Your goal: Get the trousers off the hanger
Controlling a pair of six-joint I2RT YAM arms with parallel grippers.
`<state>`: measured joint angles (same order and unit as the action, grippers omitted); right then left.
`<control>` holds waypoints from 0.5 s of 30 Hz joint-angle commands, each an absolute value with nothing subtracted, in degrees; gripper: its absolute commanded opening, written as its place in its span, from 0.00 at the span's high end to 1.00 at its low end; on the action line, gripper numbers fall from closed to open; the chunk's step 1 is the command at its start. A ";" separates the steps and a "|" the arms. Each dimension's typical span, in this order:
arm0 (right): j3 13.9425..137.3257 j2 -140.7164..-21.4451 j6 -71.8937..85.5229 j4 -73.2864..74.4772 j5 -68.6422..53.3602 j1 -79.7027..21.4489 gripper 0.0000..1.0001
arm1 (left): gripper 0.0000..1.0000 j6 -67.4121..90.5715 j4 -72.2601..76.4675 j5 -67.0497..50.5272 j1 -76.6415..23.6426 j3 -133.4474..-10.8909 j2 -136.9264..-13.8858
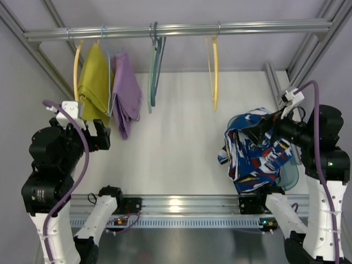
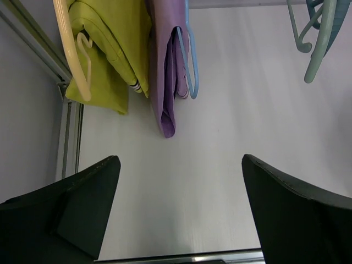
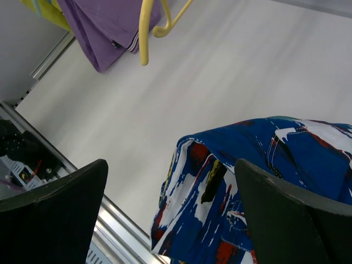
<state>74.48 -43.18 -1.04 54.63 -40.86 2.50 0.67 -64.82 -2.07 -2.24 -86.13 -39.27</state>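
The left gripper will close on the near-side shoulder (image 1: 108, 54) of the light-blue hanger, just under the hanger's hook.
The lilac-purple trousers (image 1: 126, 96) hang folded over the thin pale light-blue hanger (image 1: 108, 66) on the rail at the upper left. The left wrist view shows the trousers (image 2: 165, 71) and the hanger's blue loop (image 2: 190, 66) above my fingers. The trousers also show in the right wrist view (image 3: 104, 27). My left gripper (image 1: 101, 135) is open and empty, just below the trousers' lower end. My right gripper (image 1: 263, 129) is open and empty, over the patterned clothes at the right.
A mustard-yellow garment (image 1: 93, 82) hangs on a yellow hanger (image 1: 77, 60) left of the trousers. A teal-green hanger (image 1: 153, 66) and an empty yellow hanger (image 1: 214, 69) hang on the rail (image 1: 181, 30). Blue-white-red patterned clothes (image 1: 256, 151) lie heaped at the right.
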 commanded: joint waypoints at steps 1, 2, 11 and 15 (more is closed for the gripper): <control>75.23 -43.51 -0.97 53.53 -42.10 3.34 0.00 | 0.02 2.72 -64.51 -2.37 -1.85 -89.73 -42.88; 75.50 -43.77 -0.97 53.53 -42.27 3.43 0.01 | 0.02 2.99 -64.51 -2.46 -1.85 -91.04 -44.20; 77.52 -46.67 -1.05 53.26 -42.63 3.34 0.01 | 0.02 6.68 -64.60 -3.59 -1.85 -115.38 -67.19; 78.05 -47.72 -1.05 53.00 -42.71 3.34 0.01 | 0.06 9.48 -64.60 -6.41 -1.85 -127.41 -76.60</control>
